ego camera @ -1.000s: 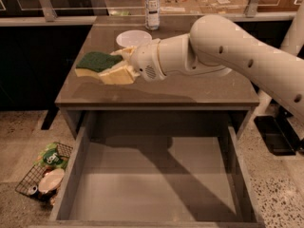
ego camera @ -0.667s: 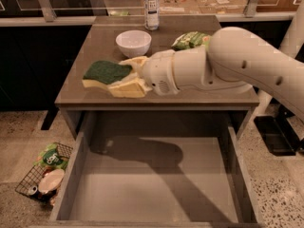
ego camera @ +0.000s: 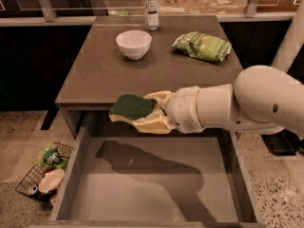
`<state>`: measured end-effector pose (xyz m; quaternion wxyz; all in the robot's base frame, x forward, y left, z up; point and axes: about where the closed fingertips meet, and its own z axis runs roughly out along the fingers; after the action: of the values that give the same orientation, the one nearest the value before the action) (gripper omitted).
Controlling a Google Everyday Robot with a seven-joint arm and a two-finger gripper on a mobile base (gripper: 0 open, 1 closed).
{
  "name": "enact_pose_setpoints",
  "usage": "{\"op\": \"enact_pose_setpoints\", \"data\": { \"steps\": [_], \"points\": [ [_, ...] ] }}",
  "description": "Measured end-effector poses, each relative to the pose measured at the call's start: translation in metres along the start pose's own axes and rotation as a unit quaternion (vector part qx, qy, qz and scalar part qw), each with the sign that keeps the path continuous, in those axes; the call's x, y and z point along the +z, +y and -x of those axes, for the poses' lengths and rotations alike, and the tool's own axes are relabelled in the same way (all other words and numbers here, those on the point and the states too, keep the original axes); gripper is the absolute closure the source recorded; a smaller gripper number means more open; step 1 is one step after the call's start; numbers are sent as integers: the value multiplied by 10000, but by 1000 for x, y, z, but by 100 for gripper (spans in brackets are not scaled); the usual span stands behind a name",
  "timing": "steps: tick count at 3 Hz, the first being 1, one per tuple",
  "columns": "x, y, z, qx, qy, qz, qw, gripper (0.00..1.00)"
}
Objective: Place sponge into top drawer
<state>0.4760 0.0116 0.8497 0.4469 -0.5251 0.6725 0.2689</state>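
Note:
My gripper is to let go of the sponge on the bottom of the top drawer (ego camera: 121, 159), toward the side near the wire basket.
The sponge (ego camera: 131, 107), dark green on top with a pale yellow base, is held between the cream fingers (ego camera: 153, 123) of my gripper (ego camera: 145, 112). The gripper is shut on it and hangs in the air at the table's front edge, over the back of the open top drawer (ego camera: 142, 189). The drawer is wide, grey-brown and pulled fully out, with nothing lying in it. My white arm (ego camera: 247, 103) reaches in from the right and throws a shadow on the drawer bottom.
On the table (ego camera: 99, 75) stand a white bowl (ego camera: 133, 43), a green snack bag (ego camera: 202, 46) and a clear bottle (ego camera: 151, 6) at the back. A wire basket (ego camera: 45, 175) with rubbish sits on the floor left of the drawer.
My gripper has carried the sponge from above the tabletop forward and down, past the table's front edge, to over the open drawer.

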Motion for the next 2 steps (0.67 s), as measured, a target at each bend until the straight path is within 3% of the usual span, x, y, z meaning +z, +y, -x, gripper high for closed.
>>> {"op": "enact_pose_setpoints", "data": {
  "steps": [1, 2],
  "points": [
    [8, 8, -33, 28, 162, 140, 9998, 100],
    [44, 17, -63, 52, 200, 704, 9973, 100]
  ]
}}
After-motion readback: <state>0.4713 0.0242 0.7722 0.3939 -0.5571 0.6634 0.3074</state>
